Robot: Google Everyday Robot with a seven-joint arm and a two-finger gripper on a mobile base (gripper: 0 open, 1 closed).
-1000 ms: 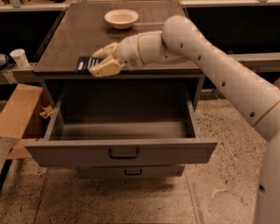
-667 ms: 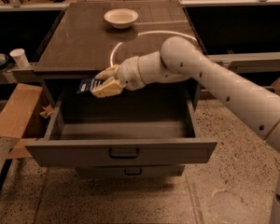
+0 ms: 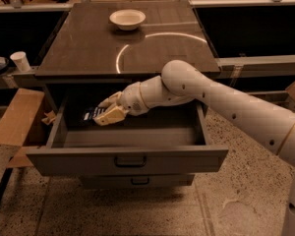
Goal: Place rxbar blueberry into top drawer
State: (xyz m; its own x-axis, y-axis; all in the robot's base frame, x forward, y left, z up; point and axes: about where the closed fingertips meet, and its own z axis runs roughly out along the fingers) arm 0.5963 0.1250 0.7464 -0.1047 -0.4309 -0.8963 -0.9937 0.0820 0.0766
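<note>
My gripper needs to let go of the rxbar blueberry on the top drawer's bottom point(image 3: 112, 122), well behind the front panel of the drawer.
The top drawer point(image 3: 128, 157) stands pulled out, grey, with a dark recessed handle on its front panel. My gripper point(image 3: 106, 110) is inside the drawer's opening on the left, below the counter top, shut on the rxbar blueberry point(image 3: 92, 115). The bar is a small dark wrapper with pale lettering; its left end sticks out past the fingers point(image 3: 109, 115). It hangs above the drawer floor, near the left wall.
A round cream bowl point(image 3: 127, 18) sits at the back of the dark counter top point(image 3: 88, 48). A narrower lower drawer front point(image 3: 136, 181) shows below. A cardboard box point(image 3: 17, 122) and a white cup point(image 3: 20, 61) are at the left.
My gripper with the bar has come down from the counter's front edge into the open drawer, moving lower and slightly toward the front. The drawer and bowl have not moved.
</note>
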